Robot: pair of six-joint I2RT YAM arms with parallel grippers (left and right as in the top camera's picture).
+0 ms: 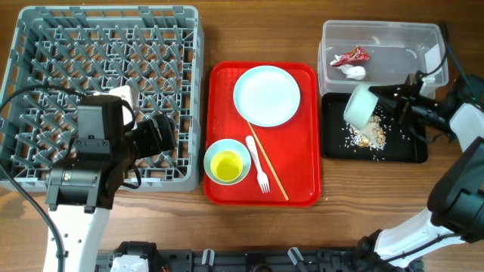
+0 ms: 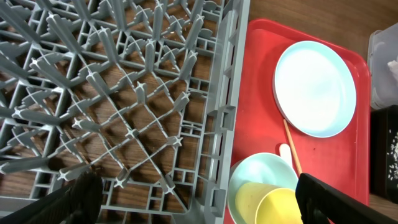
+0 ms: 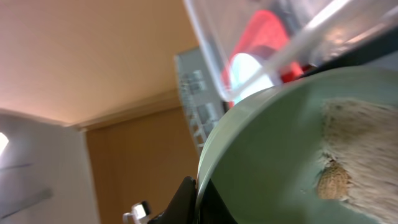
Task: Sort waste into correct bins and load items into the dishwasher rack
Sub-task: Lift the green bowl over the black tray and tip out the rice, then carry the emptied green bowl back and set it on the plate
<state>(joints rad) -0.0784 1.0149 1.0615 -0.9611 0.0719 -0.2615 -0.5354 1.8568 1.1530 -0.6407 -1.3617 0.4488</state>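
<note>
The robot's right gripper needs to put the pale mint bowl down on top of the pale-blue plate [image 1: 277,98] [image 3: 250,73].
My right gripper [image 1: 389,100] is shut on the rim of a pale mint bowl [image 1: 361,104] and holds it tipped on its side over the black tray [image 1: 408,151]. Beige food scraps [image 1: 366,136] lie in that tray, and some still cling inside the bowl [image 3: 339,177]. The red wrapper [image 1: 350,56] and white tissue [image 1: 355,72] lie in the clear tub [image 1: 382,34]. My left gripper [image 2: 199,202] is open and empty above the grey dishwasher rack [image 1: 30,45], at its front right corner. On the red tray [image 1: 299,193] sit the pale-blue plate [image 1: 266,95], a second mint bowl [image 1: 240,155] holding the yellow cup [image 1: 225,166], the white fork [image 1: 258,165] and the chopstick [image 1: 269,168].
The rack [image 2: 124,93] holds nothing in the part seen from the left wrist. The red tray's edge runs close along the rack's right wall. Black cables trail over the rack's left side and near the right arm.
</note>
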